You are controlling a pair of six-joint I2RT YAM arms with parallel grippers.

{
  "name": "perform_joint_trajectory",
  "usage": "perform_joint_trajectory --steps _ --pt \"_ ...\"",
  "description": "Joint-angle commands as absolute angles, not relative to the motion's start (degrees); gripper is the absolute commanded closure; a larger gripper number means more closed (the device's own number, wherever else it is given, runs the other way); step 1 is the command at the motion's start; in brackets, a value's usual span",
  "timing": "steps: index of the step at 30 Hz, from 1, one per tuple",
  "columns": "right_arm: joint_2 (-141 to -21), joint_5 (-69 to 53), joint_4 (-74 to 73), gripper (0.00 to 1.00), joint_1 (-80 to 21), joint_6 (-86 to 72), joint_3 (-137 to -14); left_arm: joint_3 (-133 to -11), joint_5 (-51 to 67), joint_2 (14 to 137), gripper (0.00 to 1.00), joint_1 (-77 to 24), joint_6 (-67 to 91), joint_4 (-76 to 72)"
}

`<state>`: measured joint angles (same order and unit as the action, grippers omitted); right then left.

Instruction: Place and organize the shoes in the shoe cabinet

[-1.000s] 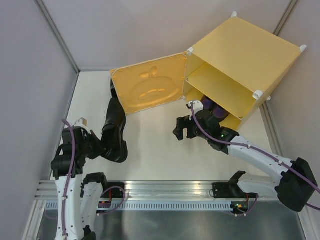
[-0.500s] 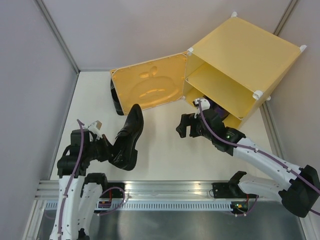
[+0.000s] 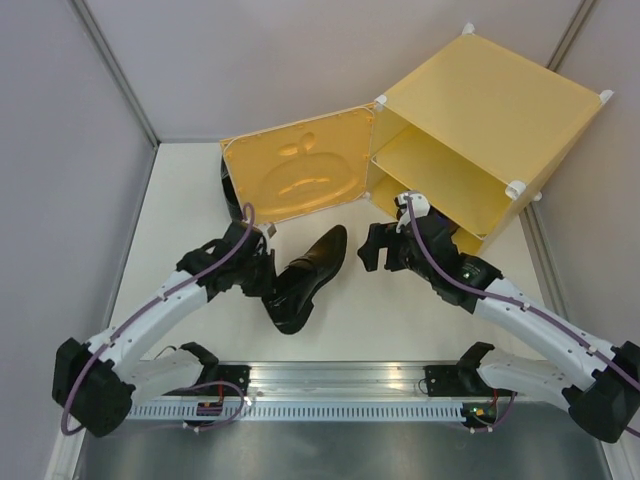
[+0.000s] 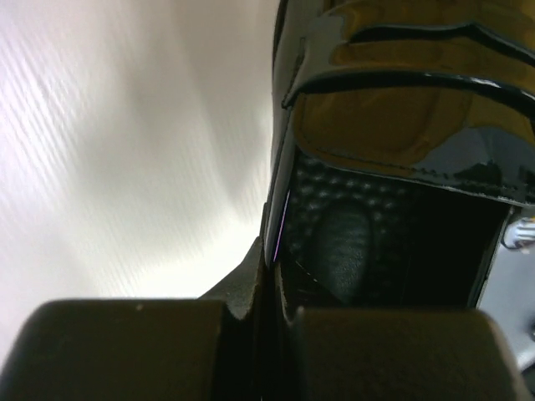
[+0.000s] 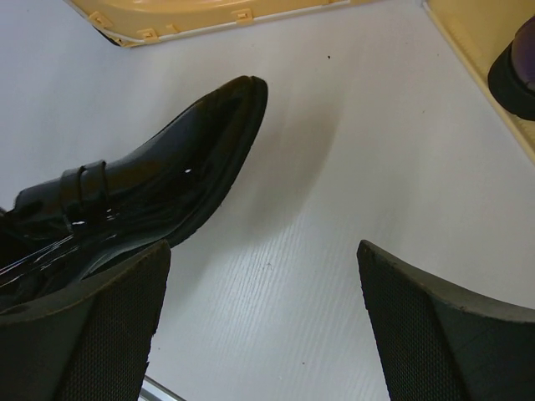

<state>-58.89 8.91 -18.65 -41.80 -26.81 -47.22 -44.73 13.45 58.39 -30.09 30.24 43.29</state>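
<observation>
My right gripper should grip the black shoe on its heel-side rim [image 3: 271,301], around where my left gripper holds it now.
A glossy black shoe [image 3: 308,272] lies at the middle of the table, its pointed toe aimed up and right toward the shoe cabinet [image 3: 480,110]. My left gripper [image 3: 266,272] is shut on the shoe's heel-side wall [image 4: 401,109], one finger inside and one outside [image 4: 272,267]. My right gripper [image 3: 378,250] hangs open just right of the toe, in front of the cabinet's lower compartment; only bare table shows between its fingers [image 5: 261,251], with the black shoe [image 5: 142,196] to their left. A dark purple shoe [image 5: 518,67] sits inside the cabinet. Another black shoe [image 3: 231,196] is half hidden behind the door.
The cabinet's yellow door [image 3: 297,176] stands swung open to the left, its lower edge [image 5: 209,12] close to the held shoe's toe. The inner shelf [image 3: 430,170] carries nothing. Grey walls close in on the left and right. A metal rail [image 3: 340,378] runs along the near edge.
My left arm has swung the black shoe from the left side to the table's middle, turning its toe toward the cabinet. The right gripper has edged slightly toward the cabinet and stayed open.
</observation>
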Motion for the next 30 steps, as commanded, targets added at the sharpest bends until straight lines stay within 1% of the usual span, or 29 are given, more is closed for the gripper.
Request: perform_joint_trajectory --steps 1,6,9,14,17,18,20,23,24,27,29,30 --pt "-55.8 10.4 -19.7 0.05 -42.0 -26.4 -46.6 -51.4 3.5 64.1 0.98 -35.4 34.7 30.7" --pt "-52.7 10.5 -20.6 0.05 -42.0 -26.4 -44.3 -58.6 -5.2 76.4 0.98 -45.1 33.9 25.9" --pt "-51.7 10.4 -20.7 0.05 -42.0 -26.8 -42.9 -60.9 -8.6 82.7 0.98 -48.5 32.3 21.8" --pt "-50.4 8.9 -20.5 0.05 -42.0 -27.9 -40.8 -62.7 -12.3 90.6 0.97 -51.4 30.9 16.9" --pt "-50.0 9.1 -20.2 0.05 -42.0 -28.3 -39.6 -62.8 -12.0 94.2 0.9 -52.4 30.4 16.1" --pt "-50.0 9.1 -20.2 0.05 -42.0 -28.2 -39.6 -62.8 -11.9 94.8 0.83 -52.6 30.7 15.8" --pt "-50.3 9.1 -20.2 0.05 -42.0 -28.1 -39.3 -62.6 -11.3 95.9 0.78 -53.2 30.9 15.6" --pt "-50.5 8.9 -20.0 0.04 -42.0 -27.7 -39.2 -61.4 -11.1 94.9 0.64 -53.5 31.1 15.7" --pt "-50.7 8.8 -20.0 0.04 -42.0 -27.7 -39.2 -60.8 -10.9 94.2 0.49 -53.5 31.4 15.7" --pt "-51.1 8.6 -20.1 0.04 -42.0 -27.3 -39.4 -59.0 -10.8 90.4 0.23 -53.5 32.3 15.9" --pt "-51.5 8.1 -20.4 0.04 -42.0 -27.2 -39.9 -57.5 -11.3 86.5 0.17 -53.5 32.9 16.7" --pt "-52.0 7.8 -20.7 0.04 -42.0 -27.2 -40.3 -57.1 -11.7 85.3 0.11 -53.5 33.4 17.3"
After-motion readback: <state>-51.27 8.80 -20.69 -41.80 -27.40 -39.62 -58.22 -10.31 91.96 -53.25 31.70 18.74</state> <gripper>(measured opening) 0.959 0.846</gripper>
